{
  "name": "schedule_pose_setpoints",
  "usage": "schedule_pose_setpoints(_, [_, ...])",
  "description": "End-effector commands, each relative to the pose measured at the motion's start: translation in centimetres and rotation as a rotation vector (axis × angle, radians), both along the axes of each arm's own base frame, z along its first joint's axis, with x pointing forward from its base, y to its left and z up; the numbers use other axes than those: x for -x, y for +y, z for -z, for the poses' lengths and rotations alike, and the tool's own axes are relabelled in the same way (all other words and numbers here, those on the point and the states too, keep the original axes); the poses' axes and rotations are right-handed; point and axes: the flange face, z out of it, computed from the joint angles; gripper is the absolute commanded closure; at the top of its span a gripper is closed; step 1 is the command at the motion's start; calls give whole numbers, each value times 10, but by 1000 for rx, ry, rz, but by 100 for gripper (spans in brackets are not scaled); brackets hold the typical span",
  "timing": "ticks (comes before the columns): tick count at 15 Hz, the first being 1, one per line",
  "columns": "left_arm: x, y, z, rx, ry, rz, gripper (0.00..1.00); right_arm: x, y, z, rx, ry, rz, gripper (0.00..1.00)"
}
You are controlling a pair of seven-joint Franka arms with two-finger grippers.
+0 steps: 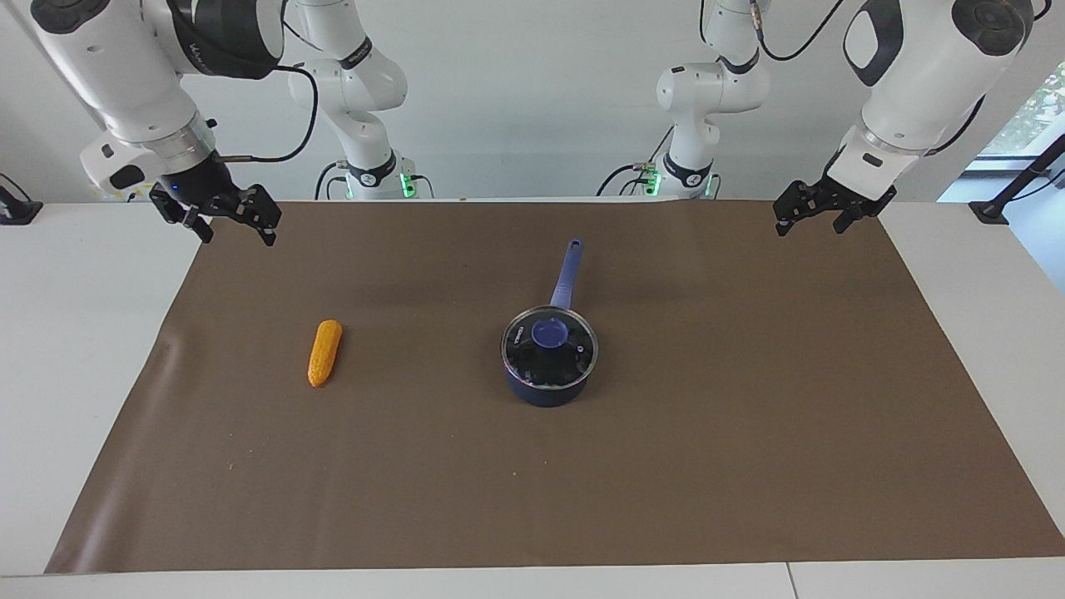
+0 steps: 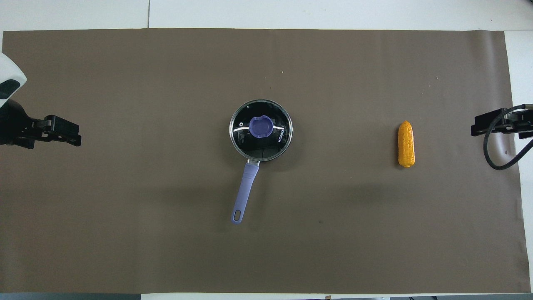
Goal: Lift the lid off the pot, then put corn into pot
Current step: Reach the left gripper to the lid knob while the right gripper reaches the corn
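Observation:
The yellow-orange corn (image 2: 406, 144) will be held at its middle, halfway between its two ends, once I close my right gripper on it there.
The dark navy pot (image 1: 545, 393) stands in the middle of the brown mat, its long blue-purple handle (image 2: 246, 185) pointing toward the robots. The glass lid (image 1: 576, 356) sits on the pot, with its blue-purple knob (image 1: 550, 334) in the centre; it also shows in the overhead view (image 2: 249, 143). The yellow-orange corn (image 1: 324, 353) lies on the mat toward the right arm's end, also seen in the overhead view (image 2: 406, 143). My right gripper (image 1: 235, 230) hangs open and empty over that end's mat edge. My left gripper (image 1: 811, 223) hangs open and empty over the other end's edge.
The brown mat (image 1: 707, 466) covers most of the white table (image 1: 75, 349). Both arm bases stand at the robots' edge of the table. A black cable (image 2: 495, 154) loops by the right gripper.

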Motion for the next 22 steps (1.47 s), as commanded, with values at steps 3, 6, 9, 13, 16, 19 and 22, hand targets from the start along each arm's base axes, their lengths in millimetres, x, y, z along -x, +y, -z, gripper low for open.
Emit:
schedule_pose_setpoints(3, [2,2,-4,15,-7,4,0,3,2,-4,-14,-3,-28,0])
schedule_pose_setpoints(6, [3,-6,-2,14,-2,13,0,1,4,2,-15,-15,-27,0])
schedule_pose_setpoints(9, [6,-23,-3,12,-7,30,0,-6,6,43,-16,-27,-26,0])
schedule_pose_setpoints(13, [6,-92,2,22,-59,25,0,-11,26,107,-14,-26,-45,0])
schedule_pose_setpoints(16, [3,-189,34,67,-31,-27,0,-11,29,163,-11,-35,-25,0])
schedule_pose_setpoints(19, [-25,-307,82,60,-9,-99,0,-4,31,215,-8,-41,-27,0])
schedule_pose_setpoints(22, [-27,-349,106,84,-41,-78,0,2,46,251,-5,-47,-59,0])
